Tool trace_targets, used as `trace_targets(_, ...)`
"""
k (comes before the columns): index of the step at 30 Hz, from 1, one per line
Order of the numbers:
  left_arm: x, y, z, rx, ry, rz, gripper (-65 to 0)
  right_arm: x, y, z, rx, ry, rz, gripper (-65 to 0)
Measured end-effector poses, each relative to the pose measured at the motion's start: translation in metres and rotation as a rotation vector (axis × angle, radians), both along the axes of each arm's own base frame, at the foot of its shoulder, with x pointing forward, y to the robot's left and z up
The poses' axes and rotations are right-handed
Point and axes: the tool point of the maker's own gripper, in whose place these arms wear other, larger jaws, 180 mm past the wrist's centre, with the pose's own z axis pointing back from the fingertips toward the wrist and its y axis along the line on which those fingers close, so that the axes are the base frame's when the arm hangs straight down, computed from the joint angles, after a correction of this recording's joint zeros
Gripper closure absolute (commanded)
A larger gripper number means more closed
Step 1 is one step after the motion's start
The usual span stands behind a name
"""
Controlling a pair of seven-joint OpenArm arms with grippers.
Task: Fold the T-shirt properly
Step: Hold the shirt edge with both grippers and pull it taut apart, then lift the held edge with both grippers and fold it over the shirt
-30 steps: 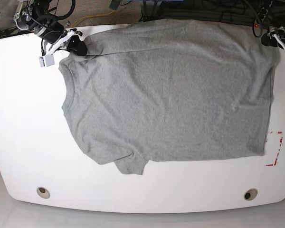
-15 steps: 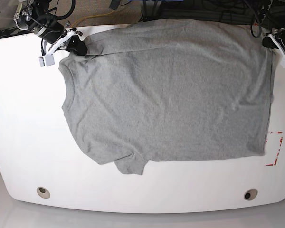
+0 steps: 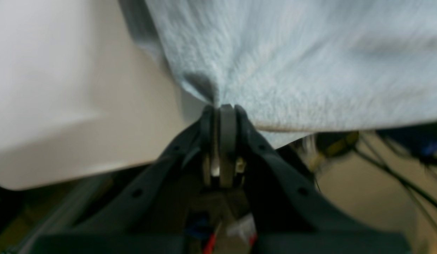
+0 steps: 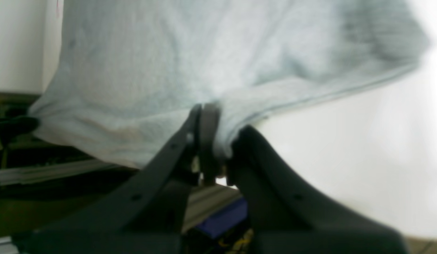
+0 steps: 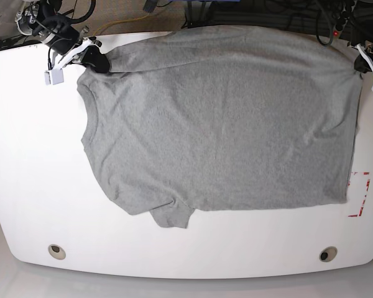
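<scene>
My left gripper will let go of the T-shirt's near hem corner on the grey cloth, about halfway (image 5: 344, 149) along the hem edge. The T-shirt now lies on the white table.
The light heather-grey T-shirt (image 5: 224, 124) lies spread flat on the white table (image 5: 31, 174), neck to the right, hem to the left. One sleeve (image 5: 168, 214) pokes out at the far side. My right gripper (image 5: 98, 62) is shut on the shirt's near corner by the shoulder; the right wrist view shows cloth (image 4: 169, 77) pinched between the fingers (image 4: 208, 123). My left gripper (image 5: 359, 62) is shut on the near hem corner; the left wrist view shows cloth (image 3: 292, 63) pinched at the fingertips (image 3: 227, 116).
Red tape marks (image 5: 359, 195) sit at the table's left edge by the hem. Two round holes (image 5: 57, 251) (image 5: 327, 254) lie near the far edge. Cables and equipment (image 5: 261, 12) crowd the space behind the table's near edge.
Both grippers have pulled slightly outward and back, stretching the shirt's near edge tighter. My left arm moved toward the table's left edge.
</scene>
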Motion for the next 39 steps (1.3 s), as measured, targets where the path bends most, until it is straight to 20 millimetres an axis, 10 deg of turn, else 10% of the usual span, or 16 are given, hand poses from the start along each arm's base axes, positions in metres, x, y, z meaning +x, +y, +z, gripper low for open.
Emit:
trace_targets(19,0.051,0.004,0.038,0.05,-0.161,0.016,0.0,0.039,-0.005,0.022,-0.037,-0.149,0.031,0.0)
trace_targets(39,0.142,0.01,0.015,-0.215,-0.212,0.108,0.0,0.12,-0.035,-0.007,0.105,-0.138,-0.057,0.0)
